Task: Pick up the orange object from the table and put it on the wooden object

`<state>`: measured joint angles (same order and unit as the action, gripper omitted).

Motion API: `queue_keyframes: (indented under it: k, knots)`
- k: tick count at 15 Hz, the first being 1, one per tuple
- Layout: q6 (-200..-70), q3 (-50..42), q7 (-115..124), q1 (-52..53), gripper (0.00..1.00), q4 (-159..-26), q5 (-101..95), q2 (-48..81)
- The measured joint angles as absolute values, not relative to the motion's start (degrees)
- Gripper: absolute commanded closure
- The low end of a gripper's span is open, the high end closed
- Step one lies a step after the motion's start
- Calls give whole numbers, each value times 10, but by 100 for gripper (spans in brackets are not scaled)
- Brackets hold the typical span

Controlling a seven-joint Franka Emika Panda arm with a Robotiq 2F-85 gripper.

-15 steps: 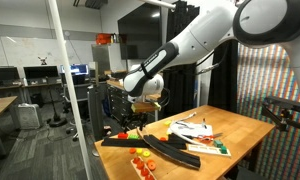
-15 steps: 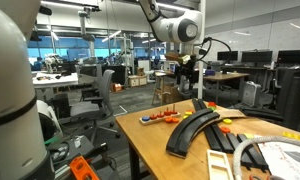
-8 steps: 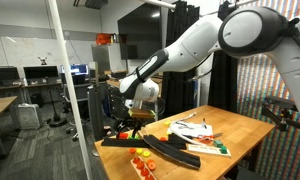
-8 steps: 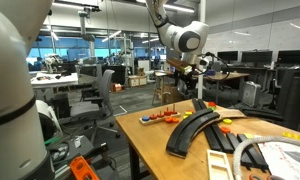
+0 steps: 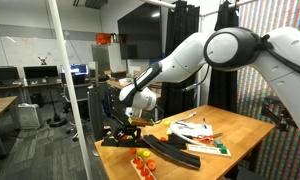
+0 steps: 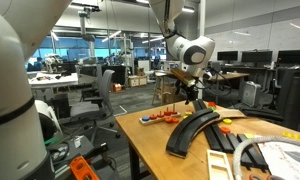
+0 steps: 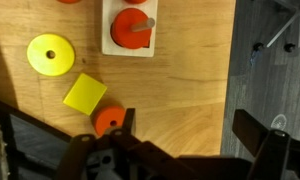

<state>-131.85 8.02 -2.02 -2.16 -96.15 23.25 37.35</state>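
Next, I close my gripper on the outer edge of the orange ring (image 5: 140, 151) (image 7: 110, 120), the one that lies flat beside the yellow square.
In the wrist view an orange ring (image 7: 110, 120) lies flat on the wooden tabletop, touching or just beside my left finger. A small pale wooden board (image 7: 130, 53) with a peg lies farther up and carries a red-orange disc (image 7: 133, 28). My gripper (image 7: 190, 140) is open and empty; its right finger hangs past the table edge. In both exterior views the gripper (image 5: 133, 118) (image 6: 195, 97) is low over the table's far end, above small coloured pieces (image 6: 162, 117).
A yellow disc (image 7: 50, 54) and a yellow square (image 7: 85, 93) lie near the orange ring. Long black curved pieces (image 6: 195, 130) (image 5: 155, 146) cross the table. The table edge (image 7: 233, 90) runs close to the gripper. Papers (image 5: 195, 131) lie further along.
The arm has come down and moved toward the table's end, bringing the open gripper low over the coloured pieces. Nothing has been taken hold of.
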Motion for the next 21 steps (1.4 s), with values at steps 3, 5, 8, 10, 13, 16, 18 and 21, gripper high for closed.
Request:
queue_keyframes:
  k: [3,5,8,10,13,16,18,21]
  knots:
    - [-1299,82,-21,-25,0,-939,233,396]
    - [-1287,83,-21,-25,0,-928,233,406]
    - [-1275,83,-21,-25,0,-916,233,416]
    - [-1274,83,-19,-25,0,-912,233,422]
    - [-1274,81,-17,-25,0,-909,233,427]
    - [-1275,80,-13,-25,0,-908,233,429]
    - [-1275,79,-12,-25,0,-907,232,429]
    - [-1278,74,-4,-23,0,-904,229,429]
